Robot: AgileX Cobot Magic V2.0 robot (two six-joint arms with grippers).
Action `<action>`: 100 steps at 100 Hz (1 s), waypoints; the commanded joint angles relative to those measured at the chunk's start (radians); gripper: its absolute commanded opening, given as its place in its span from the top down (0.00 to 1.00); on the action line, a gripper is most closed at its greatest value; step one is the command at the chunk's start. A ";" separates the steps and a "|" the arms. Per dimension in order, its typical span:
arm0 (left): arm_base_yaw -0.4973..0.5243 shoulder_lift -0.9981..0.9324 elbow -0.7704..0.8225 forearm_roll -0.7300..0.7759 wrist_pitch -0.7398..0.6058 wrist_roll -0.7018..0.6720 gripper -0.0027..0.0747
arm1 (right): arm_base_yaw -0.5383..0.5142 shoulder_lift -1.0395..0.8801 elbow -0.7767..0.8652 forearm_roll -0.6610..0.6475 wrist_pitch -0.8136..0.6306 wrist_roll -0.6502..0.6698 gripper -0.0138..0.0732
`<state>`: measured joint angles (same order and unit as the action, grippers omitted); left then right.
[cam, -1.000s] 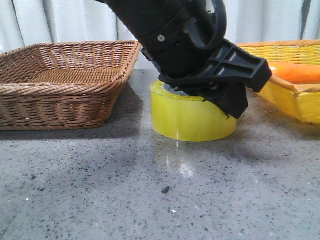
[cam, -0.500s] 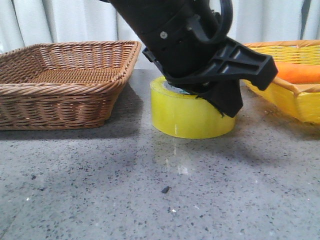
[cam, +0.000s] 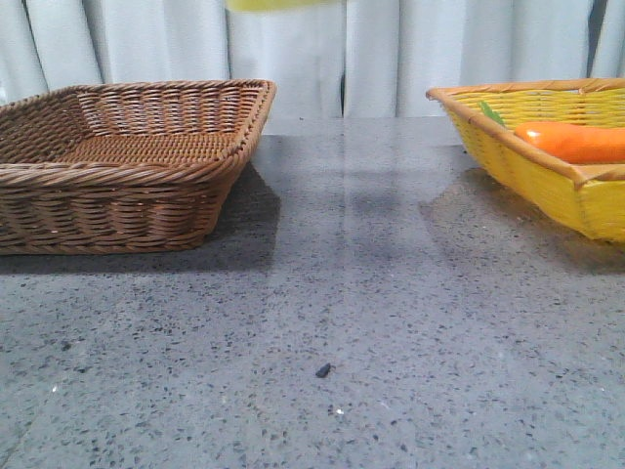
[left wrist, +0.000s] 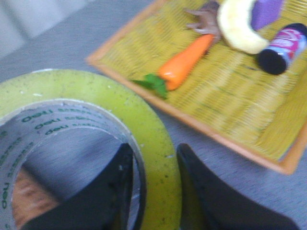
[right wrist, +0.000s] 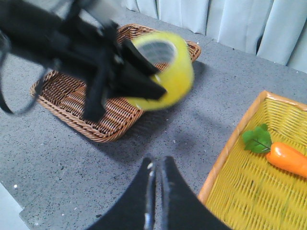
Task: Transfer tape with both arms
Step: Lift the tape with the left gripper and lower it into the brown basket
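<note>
The tape will leave my left gripper inside the brown wicker basket (cam: 117, 142), just behind its near rim.
The tape (left wrist: 160, 139) is a yellow roll with green lettering on its white core. My left gripper (left wrist: 156, 187) is shut on its wall, one finger inside the core and one outside. In the right wrist view the tape (right wrist: 175, 72) hangs in the air over the table, held by the left gripper (right wrist: 144, 81), near the brown basket. In the front view only a yellow sliver of the tape (cam: 283, 4) shows at the top edge. My right gripper (right wrist: 157, 165) is shut and empty, above the table and apart from the tape.
A brown wicker basket (cam: 127, 147) stands at the left. A yellow basket (cam: 518, 166) at the right holds an orange carrot (cam: 571, 142). The left wrist view shows more in it: a banana (left wrist: 237, 26), a purple thing (left wrist: 266, 9), a can (left wrist: 283, 48).
My left gripper has lifted the tape off the table, up to the top edge of the front view. The arm no longer shows there.
</note>
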<state>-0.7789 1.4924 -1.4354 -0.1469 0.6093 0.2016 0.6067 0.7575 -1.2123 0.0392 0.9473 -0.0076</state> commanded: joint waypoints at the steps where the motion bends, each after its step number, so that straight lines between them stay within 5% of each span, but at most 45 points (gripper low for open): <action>1: 0.065 -0.071 -0.035 0.019 0.009 0.000 0.99 | 0.000 -0.002 -0.022 -0.006 -0.078 -0.007 0.93; 22: 0.201 -0.074 0.058 0.019 0.104 0.000 0.99 | 0.000 -0.002 -0.022 -0.006 -0.080 -0.007 0.93; 58: 0.228 -0.071 0.324 -0.024 -0.187 0.000 0.99 | 0.000 -0.002 -0.022 -0.006 -0.080 -0.007 0.93; 76: 0.228 -0.034 0.349 -0.028 -0.195 0.000 0.98 | 0.000 -0.002 -0.022 -0.006 -0.080 -0.007 0.93; 100: 0.226 -0.006 0.349 -0.052 -0.198 0.000 0.64 | 0.000 -0.002 -0.022 -0.006 -0.080 -0.007 0.93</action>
<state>-0.5530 1.5137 -1.0587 -0.1804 0.4841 0.2016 0.6067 0.7575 -1.2123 0.0379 0.9473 -0.0076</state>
